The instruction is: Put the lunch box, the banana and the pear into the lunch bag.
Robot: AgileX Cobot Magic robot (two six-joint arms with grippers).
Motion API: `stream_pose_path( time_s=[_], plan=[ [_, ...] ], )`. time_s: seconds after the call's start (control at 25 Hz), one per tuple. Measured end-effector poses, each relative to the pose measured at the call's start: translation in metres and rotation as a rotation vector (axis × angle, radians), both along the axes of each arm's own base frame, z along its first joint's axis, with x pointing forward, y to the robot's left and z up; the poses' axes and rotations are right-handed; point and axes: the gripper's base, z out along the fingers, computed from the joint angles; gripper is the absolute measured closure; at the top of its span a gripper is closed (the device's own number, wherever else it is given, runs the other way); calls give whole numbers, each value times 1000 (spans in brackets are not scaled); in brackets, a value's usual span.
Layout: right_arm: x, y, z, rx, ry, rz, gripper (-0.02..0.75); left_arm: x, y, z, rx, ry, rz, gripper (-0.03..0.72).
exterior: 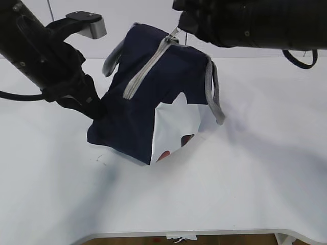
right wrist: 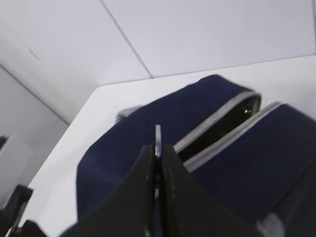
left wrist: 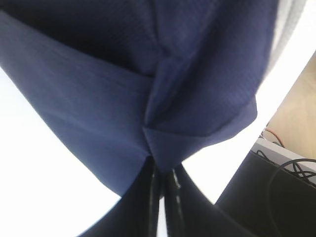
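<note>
Next, I move my left gripper up and take the fabric (exterior: 134,58) next to the zipper, as it holds the tilted lunch bag by its lower corner, far from the zipper pull.
The navy-blue lunch bag (exterior: 153,92) stands tilted on the white table, a white patch showing at its lower right. My left gripper (exterior: 97,109) is shut on the bag's lower left corner; in the left wrist view its fingers (left wrist: 170,185) pinch a fold of blue fabric (left wrist: 168,148). My right gripper (exterior: 180,25) is above the bag's top end, shut on the zipper pull (right wrist: 157,134). The grey zipper (right wrist: 222,123) shows a dark gap behind the pull in the right wrist view. The lunch box, the banana and the pear are out of view.
The white table (exterior: 255,178) extends around the bag, with its front edge (exterior: 204,232) near the bottom of the view. Grey webbing handles (exterior: 214,94) hang down the bag's sides. Past the table's edge lie dark cables (left wrist: 291,173).
</note>
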Motion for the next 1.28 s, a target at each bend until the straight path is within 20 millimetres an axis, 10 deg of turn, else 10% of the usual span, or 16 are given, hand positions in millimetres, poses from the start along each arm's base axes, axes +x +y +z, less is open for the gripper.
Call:
stream_pose_path(
  time_s=[0.64,0.96,1.28],
  plan=[
    [18,-21,-7,-14,32,-72,737,-5,3,10,2,-21,-8,680],
    [17,-17,1,-30,89,-32,737,-11,1,20,-43,18,-3,287],
    [16,-16,-1,-44,121,-18,737,-10,-12,64,-247,31,67,236]
  ],
)
